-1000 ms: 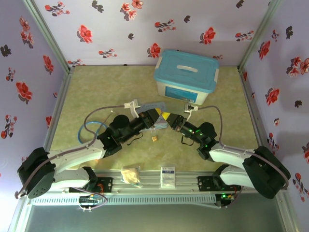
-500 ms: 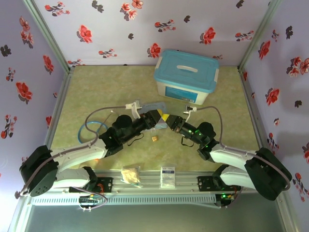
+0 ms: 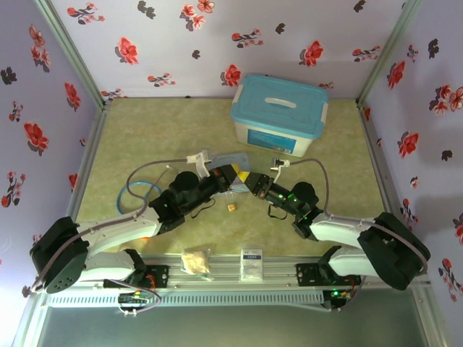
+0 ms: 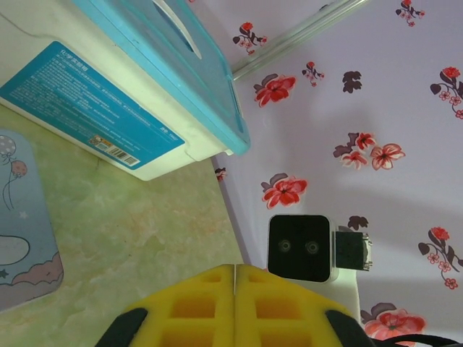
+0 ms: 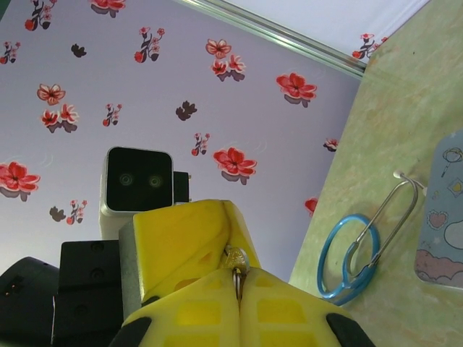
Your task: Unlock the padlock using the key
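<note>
The key's head end (image 5: pixel 236 256) is already in my right gripper and its blade is inside my left gripper, so my left gripper should let go and pull away next.
The brass padlock (image 3: pixel 232 207) lies on the green table just below the two grippers, with neither touching it. My left gripper (image 3: pixel 237 176) and right gripper (image 3: pixel 249 181) meet tip to tip above it. In the right wrist view, the right gripper (image 5: pixel 237 278) is shut on a thin metal ring of the key (image 5: pixel 236 257). The key's rounded metal head sits at the seam of the right gripper's yellow fingers (image 5: pixel 192 231). In the left wrist view, the left gripper (image 4: pixel 235 267) is shut with just a thin pale line between its pads.
A blue-lidded white box (image 3: pixel 278 116) stands at the back right. The pastel cartoon tin (image 3: pixel 230 158) lies behind the grippers. A blue-tubed stethoscope (image 3: pixel 141 191) lies by the left arm. Two small packets (image 3: pixel 195 260) rest on the front rail.
The right gripper has slid left and now touches the left gripper's tips. The left gripper shifted slightly down and right. The padlock has stayed put.
</note>
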You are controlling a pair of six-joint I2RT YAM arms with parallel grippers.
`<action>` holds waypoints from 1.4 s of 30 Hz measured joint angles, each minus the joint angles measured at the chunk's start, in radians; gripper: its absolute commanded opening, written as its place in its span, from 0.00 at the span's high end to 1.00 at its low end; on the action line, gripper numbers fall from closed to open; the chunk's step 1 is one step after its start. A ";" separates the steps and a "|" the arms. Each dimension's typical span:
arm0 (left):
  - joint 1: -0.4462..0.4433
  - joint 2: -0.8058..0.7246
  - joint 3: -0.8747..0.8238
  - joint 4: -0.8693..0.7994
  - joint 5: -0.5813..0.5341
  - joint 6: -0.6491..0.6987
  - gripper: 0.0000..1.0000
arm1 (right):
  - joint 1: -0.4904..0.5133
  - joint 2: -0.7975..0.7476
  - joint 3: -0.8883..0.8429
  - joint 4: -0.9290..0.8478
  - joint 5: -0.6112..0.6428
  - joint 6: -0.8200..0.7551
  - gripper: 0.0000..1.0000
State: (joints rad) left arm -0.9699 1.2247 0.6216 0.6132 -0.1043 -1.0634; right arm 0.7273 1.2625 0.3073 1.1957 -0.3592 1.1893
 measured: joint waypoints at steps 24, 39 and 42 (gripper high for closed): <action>0.000 -0.001 0.000 0.019 -0.004 -0.007 1.00 | 0.005 0.075 -0.001 0.141 0.020 0.050 0.92; 0.000 -0.014 -0.023 0.023 -0.021 -0.007 0.54 | 0.006 0.075 -0.006 0.143 0.038 0.049 1.00; 0.000 -0.061 -0.023 -0.024 -0.050 0.021 0.47 | 0.006 0.062 -0.021 0.116 0.051 0.042 1.00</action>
State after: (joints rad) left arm -0.9695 1.1633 0.5983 0.5888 -0.1539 -1.0420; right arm 0.7334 1.3247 0.2859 1.3117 -0.3077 1.2308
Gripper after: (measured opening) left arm 0.509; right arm 0.042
